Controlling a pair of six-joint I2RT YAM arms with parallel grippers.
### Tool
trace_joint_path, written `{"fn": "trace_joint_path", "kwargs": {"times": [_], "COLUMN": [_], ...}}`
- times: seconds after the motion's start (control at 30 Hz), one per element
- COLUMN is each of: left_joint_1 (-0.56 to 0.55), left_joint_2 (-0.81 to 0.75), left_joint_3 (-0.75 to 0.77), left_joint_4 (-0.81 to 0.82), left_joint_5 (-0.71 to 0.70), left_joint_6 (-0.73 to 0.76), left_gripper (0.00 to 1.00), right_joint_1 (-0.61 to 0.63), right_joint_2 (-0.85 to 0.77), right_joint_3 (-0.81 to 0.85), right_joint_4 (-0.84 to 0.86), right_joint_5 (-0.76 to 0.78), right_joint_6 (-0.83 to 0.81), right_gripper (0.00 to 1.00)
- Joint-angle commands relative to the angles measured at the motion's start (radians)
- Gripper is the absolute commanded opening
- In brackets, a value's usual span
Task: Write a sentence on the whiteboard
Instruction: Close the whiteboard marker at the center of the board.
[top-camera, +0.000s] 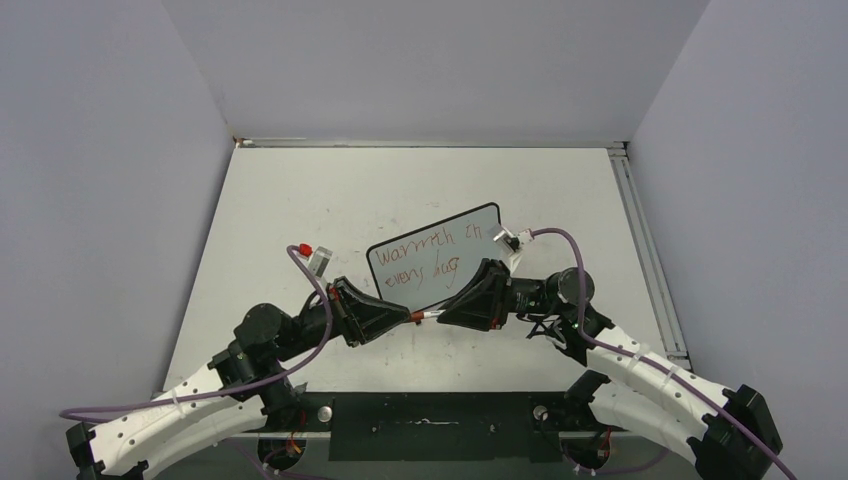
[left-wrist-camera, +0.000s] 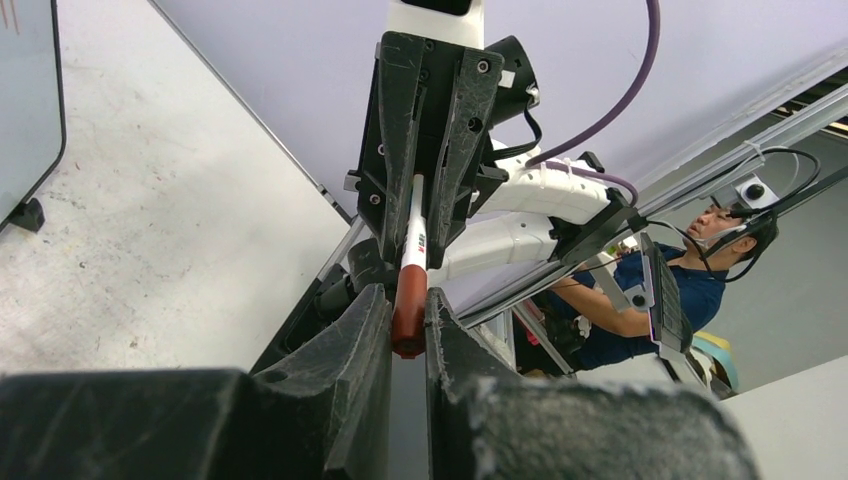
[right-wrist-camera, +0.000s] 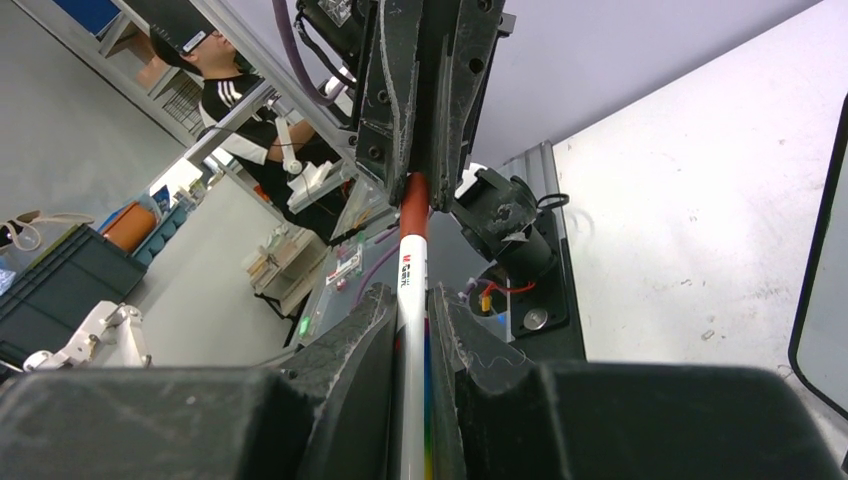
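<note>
I will set the white marker down with my right gripper on the table (top-camera: 466, 342) between the whiteboard and the black base plate.
The whiteboard (top-camera: 478, 218) stands tilted at mid table, black-framed, with the sentence (top-camera: 432, 243) in red marker on two lines. It also shows in the left wrist view (left-wrist-camera: 25, 100) and at the edge of the right wrist view (right-wrist-camera: 825, 280). A white marker (top-camera: 425, 316) with a red cap (left-wrist-camera: 408, 305) hangs level between both grippers, in front of the board. My left gripper (top-camera: 408, 318) (left-wrist-camera: 408, 320) is shut on the red cap. My right gripper (top-camera: 440, 315) (right-wrist-camera: 412, 310) is shut on the marker's white body (right-wrist-camera: 412, 275).
Grey walls enclose the table on three sides. A metal rail (top-camera: 640, 250) runs along the right edge. A black base plate (top-camera: 430, 415) lies at the near edge between the arm bases. People and shelves show beyond the table in the wrist views.
</note>
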Motion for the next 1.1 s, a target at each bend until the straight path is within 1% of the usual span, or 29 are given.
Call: {"fn": "trace_joint_path", "kwargs": {"times": [0.0,0.4,0.8,0.9,1.07], "left_joint_1": [-0.010,-0.010,-0.029,-0.042,-0.059], "left_joint_2": [0.054,0.079,0.119,0.124,0.121], "left_joint_3": [-0.008,-0.023,-0.056,-0.073,-0.094], "left_joint_4": [0.103,0.130,0.156,0.173,0.150], "left_joint_5": [0.073,0.103,0.122,0.121,0.113], "left_joint_6": [0.002,0.002,0.006,0.004,0.007], "left_gripper": [0.00,0.00,0.00,0.00,0.00], "right_joint_1": [0.060,0.091,0.109,0.109,0.110], "right_joint_2": [0.036,0.048,0.069,0.065,0.048], "right_joint_3": [0.019,0.033,0.048,0.049,0.040], "right_joint_4": [0.079,0.070,0.112,0.126,0.162], "right_joint_5": [0.031,0.043,0.073,0.098,0.168], "right_joint_6": [-0.015,-0.034,-0.032,-0.030,-0.019], "right_gripper": [0.05,0.05,0.05,0.05,0.05]}}
